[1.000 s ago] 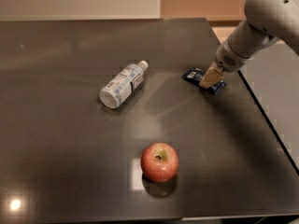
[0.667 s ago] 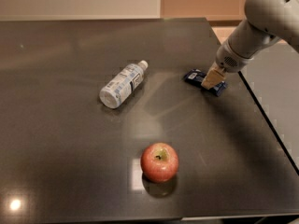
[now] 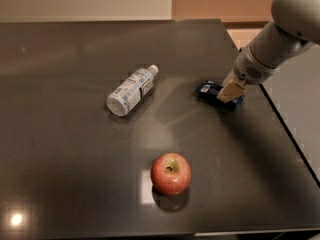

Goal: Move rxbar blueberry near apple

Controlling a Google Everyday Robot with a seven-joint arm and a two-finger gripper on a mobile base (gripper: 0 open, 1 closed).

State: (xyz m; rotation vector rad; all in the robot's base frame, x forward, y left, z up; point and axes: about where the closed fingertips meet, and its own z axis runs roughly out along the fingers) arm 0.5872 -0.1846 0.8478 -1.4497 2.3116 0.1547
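Next, my gripper sets the rxbar blueberry down on the dark table [image 3: 198,144] close behind the apple, toward the gripper's side.
The rxbar blueberry [image 3: 209,90] is a small flat dark-blue wrapper lying on the dark table [image 3: 60,149] at the right, near the right edge. My gripper [image 3: 229,93] comes down from the upper right and sits right on the bar's right half, covering it. The apple [image 3: 171,173] is red with a yellowish stem dimple and stands near the front edge, well below and to the left of the bar.
A clear plastic bottle [image 3: 131,90] with a white-blue label lies on its side left of the bar. The table's right edge [image 3: 287,134] runs close by the gripper. A bright light reflection [image 3: 16,219] shows at the front left.
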